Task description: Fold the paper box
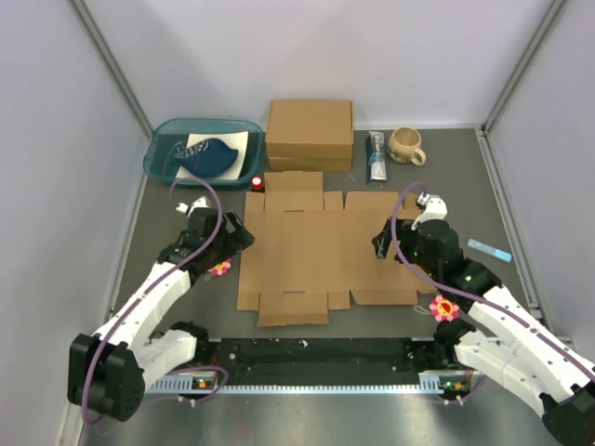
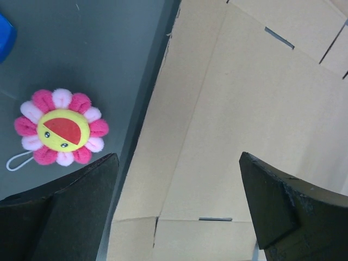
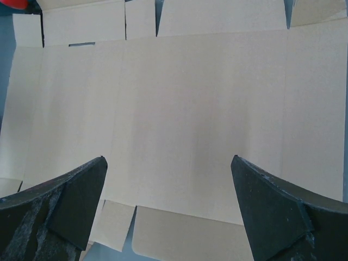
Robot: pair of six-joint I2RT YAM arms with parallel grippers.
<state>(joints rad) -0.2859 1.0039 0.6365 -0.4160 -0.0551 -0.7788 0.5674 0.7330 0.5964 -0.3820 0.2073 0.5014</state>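
My left gripper is to go next to the paper box and grab it by the middle of its narrow side flap [image 1: 244, 251] [image 2: 147, 118], beside the flower plush.
The paper box [image 1: 307, 246] lies unfolded and flat in the middle of the table, plain brown with flaps all round. My left gripper [image 1: 244, 234] hovers open over its left edge. In the left wrist view the left gripper [image 2: 178, 157] straddles that edge of the paper box [image 2: 244, 98], with one finger over the table and one over cardboard. My right gripper [image 1: 383, 243] stands open above the box's right part. The right wrist view has the right gripper [image 3: 168, 159] wide apart over the paper box [image 3: 190, 98]. Neither gripper holds anything.
A thicker closed cardboard box [image 1: 310, 133] stands behind the sheet. A blue tray [image 1: 200, 149] is at back left, a mug [image 1: 406, 145] and a tube [image 1: 377, 156] at back right. A red item [image 1: 257, 182] touches the sheet's far left corner. A flower plush [image 2: 61, 127] lies beside the left edge.
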